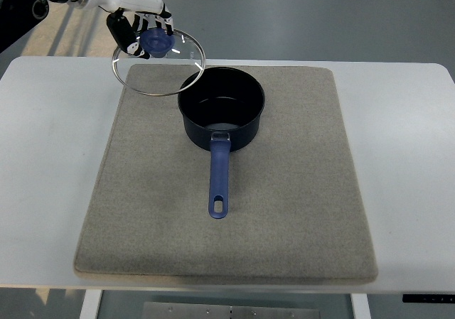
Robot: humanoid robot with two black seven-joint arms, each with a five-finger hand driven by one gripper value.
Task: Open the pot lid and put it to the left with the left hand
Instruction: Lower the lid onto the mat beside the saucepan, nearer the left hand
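Next, I let go of the glass lid with my left gripper on the grey mat's side edge (132,121) next to the dark blue saucepan.
A dark blue saucepan (222,114) stands uncovered on the grey mat (284,212), its blue handle (219,179) pointing toward the near edge. My left hand (142,29) comes in from the upper left and is shut on the blue knob (158,43) of the glass lid (158,62). The lid is lifted and tilted, hanging up and to the left of the pot, its right rim still overlapping the pot's upper left edge in the picture. The right arm does not show.
The mat covers most of a white table (43,155). Bare white tabletop lies to the left and right of the mat. Grey floor shows beyond the far edge.
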